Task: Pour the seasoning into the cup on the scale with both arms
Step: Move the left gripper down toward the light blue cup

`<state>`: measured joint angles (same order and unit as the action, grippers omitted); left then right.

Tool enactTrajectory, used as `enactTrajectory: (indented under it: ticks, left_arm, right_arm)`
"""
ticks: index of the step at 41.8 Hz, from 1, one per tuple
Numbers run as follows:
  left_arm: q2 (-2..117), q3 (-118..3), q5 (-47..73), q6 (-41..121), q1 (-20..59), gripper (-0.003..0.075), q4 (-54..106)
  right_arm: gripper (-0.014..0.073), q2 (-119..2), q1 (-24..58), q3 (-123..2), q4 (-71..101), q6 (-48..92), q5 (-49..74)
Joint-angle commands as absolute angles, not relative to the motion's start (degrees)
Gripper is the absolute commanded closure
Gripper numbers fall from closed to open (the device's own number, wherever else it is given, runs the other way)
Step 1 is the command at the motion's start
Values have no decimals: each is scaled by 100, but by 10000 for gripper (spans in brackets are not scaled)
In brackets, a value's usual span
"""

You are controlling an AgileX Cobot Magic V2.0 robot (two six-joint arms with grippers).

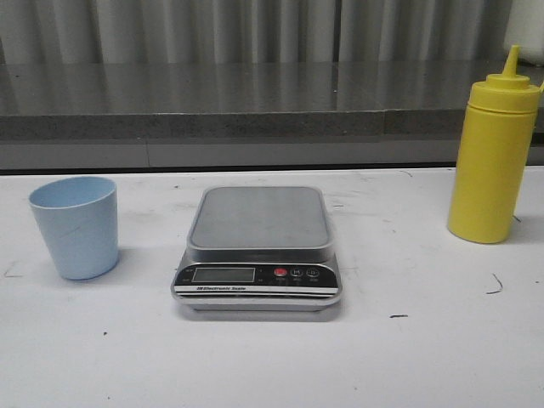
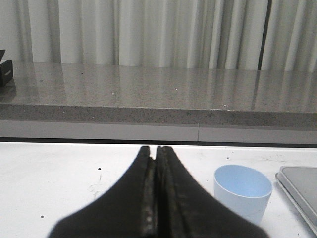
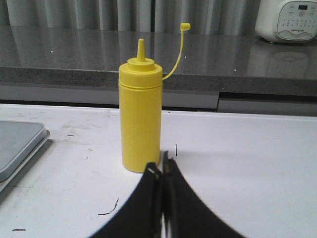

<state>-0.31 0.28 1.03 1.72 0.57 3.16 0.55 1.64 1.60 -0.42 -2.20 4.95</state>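
The light-blue cup should be gripped next by my left gripper, which will take hold of it by the cup's rim (image 1: 33, 202) (image 2: 216, 177), on the side that faces away from the scale.
The yellow seasoning bottle (image 1: 493, 157) stands upright at the right of the white table, its tethered tip cover hanging off the nozzle. It also shows in the right wrist view (image 3: 140, 114). The light-blue cup (image 1: 76, 226) stands upright and empty at the left, off the scale; it also shows in the left wrist view (image 2: 242, 192). The scale (image 1: 258, 246) sits in the middle with a bare platform. My left gripper (image 2: 153, 151) is shut and empty, short of the cup. My right gripper (image 3: 159, 166) is shut and empty, just short of the bottle. Neither arm shows in the front view.
A grey stone counter ledge (image 1: 255, 102) runs along the back of the table with curtains behind it. A white appliance (image 3: 290, 20) stands on that counter at the far right. Small dark marks dot the table top.
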Motion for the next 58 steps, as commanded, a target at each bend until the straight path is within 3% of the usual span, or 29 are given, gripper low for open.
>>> enactTrajectory:
  ticks: [1,33,44,52,58]
  left_arm:
    - [-117,162,-353,173,54,740,360]
    - [-117,82,-589,173,54,740,385]
    - [74,-1803,548,173,54,740,434]
    - [920,-3393,2066,173,54,740,395]
    - [1654,-3843,2591,173,54,740,395]
  right_arm:
    - [659,154,152,119,-37,-201,0]
    - [659,154,145,-121,-42,-201,-303]
    - [659,-158,145,-1828,-328,-178,787]
    - [659,-1072,145,-3163,-408,-178,1907]
    - [659,-1773,145,-3701,-408,-178,2690]
